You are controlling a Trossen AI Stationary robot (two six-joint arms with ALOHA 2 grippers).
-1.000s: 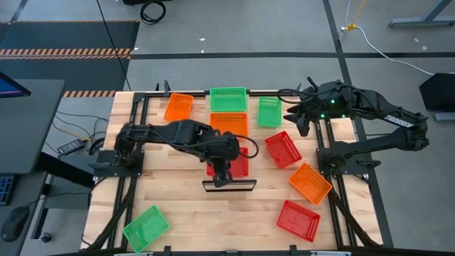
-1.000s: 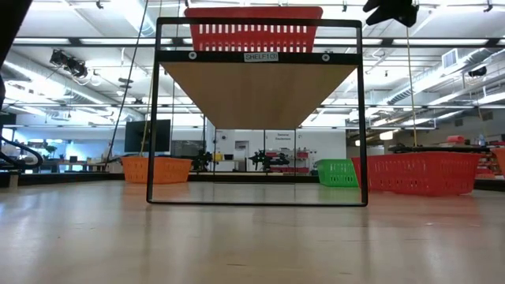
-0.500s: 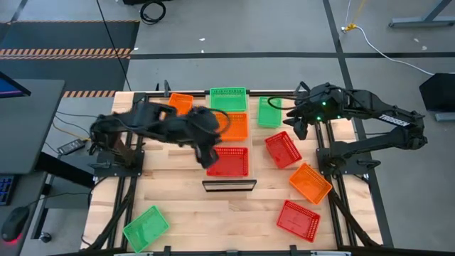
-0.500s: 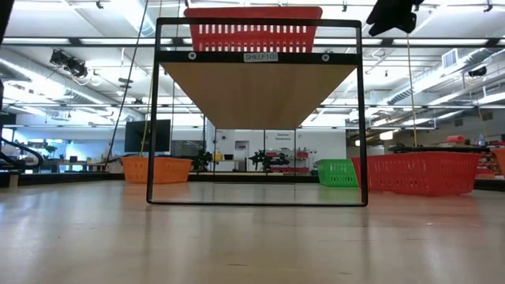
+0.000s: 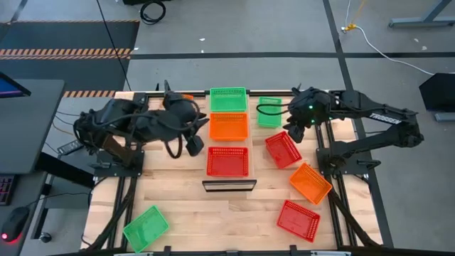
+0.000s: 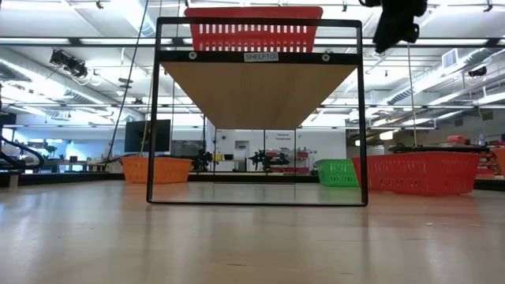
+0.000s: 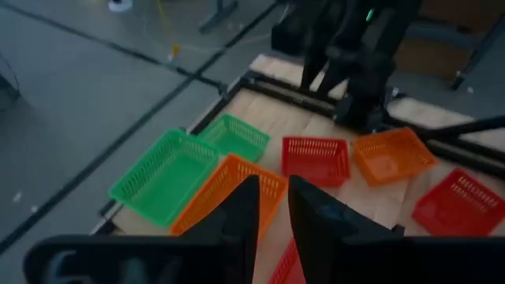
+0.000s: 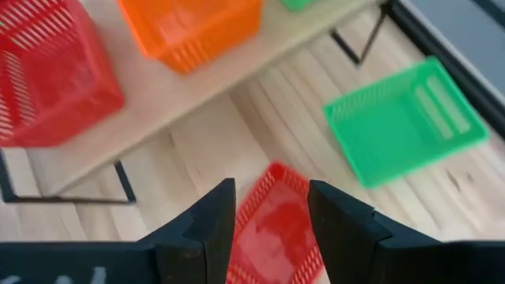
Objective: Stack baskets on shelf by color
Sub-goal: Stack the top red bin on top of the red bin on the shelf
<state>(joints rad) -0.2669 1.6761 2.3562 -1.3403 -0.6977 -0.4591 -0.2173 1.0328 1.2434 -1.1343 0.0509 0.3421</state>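
Next, my right gripper grips the rim of the long side (image 5: 296, 149) that faces away from the shelf, on the red basket between loose green and orange baskets.
The shelf (image 5: 229, 186) runs from the table's near side to its far side. On it stand a green basket (image 5: 228, 99), an orange basket (image 5: 228, 126) and a red basket (image 5: 228, 161) in a row. My left gripper (image 5: 193, 146) hangs open by a narrow gap (image 7: 273, 225) to the left of the shelf and touches nothing. My right gripper (image 5: 294, 132) is open (image 8: 271, 207) above a loose red basket (image 8: 276, 233), which rests flat on the table (image 5: 283, 149). In the low view it hangs high at the right (image 6: 399, 25).
Loose on the table lie a green basket (image 5: 269, 112), an orange basket (image 5: 310, 183), two red baskets (image 5: 298, 220) and a green basket (image 5: 146, 227) near the left corner. An orange basket (image 5: 186, 97) shows partly behind my left arm. Bare wood lies near the shelf's front.
My left gripper has drawn back from the near end of the red basket on the shelf, toward the table's left and far edge; that basket stays where it was. My right gripper has moved down and a little nearer, toward the loose red basket.
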